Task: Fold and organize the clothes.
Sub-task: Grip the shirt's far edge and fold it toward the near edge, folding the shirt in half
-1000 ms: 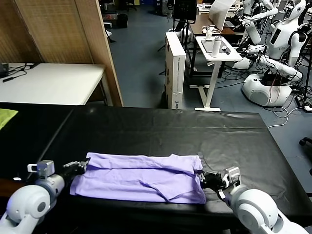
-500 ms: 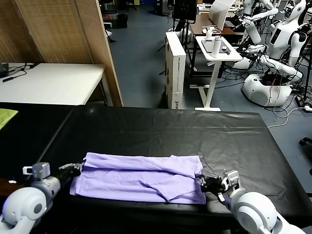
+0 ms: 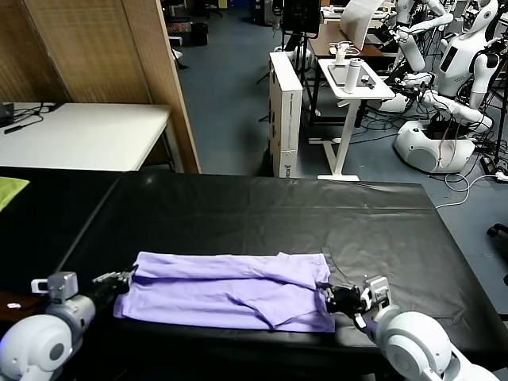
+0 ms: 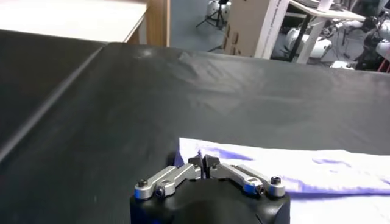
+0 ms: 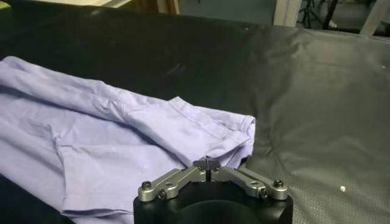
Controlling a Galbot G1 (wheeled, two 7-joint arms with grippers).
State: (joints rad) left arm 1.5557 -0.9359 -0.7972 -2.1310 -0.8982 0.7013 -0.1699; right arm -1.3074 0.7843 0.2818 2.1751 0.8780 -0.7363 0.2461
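Next, I release the lavender T-shirt's corner with my left gripper on the T-shirt's left short end (image 3: pixel 128 291).
The lavender T-shirt (image 3: pixel 222 290) lies folded in a long flat band near the front edge of the black table (image 3: pixel 278 214). My left gripper (image 3: pixel 121 279) is at the band's left end, its jaws closed together on the fabric's corner. In the left wrist view the gripper (image 4: pixel 204 161) meets the shirt's edge (image 4: pixel 292 173). My right gripper (image 3: pixel 329 298) is at the band's right end, shut on the hem. The right wrist view shows the gripper (image 5: pixel 207 163) against the creased shirt (image 5: pixel 122 134). No print shows.
A yellow-green cloth (image 3: pixel 9 189) lies at the far left edge. A white table (image 3: pixel 79 135) and a wooden partition (image 3: pixel 111 48) stand behind on the left. A white box (image 3: pixel 284 111), a stand and other robots (image 3: pixel 444 79) are beyond the table's far edge.
My left gripper has drawn slightly outward to the left, while my right gripper has stayed nearly still. The shirt's back left corner has shifted slightly with my left gripper, and the band's front edge has stayed in place.
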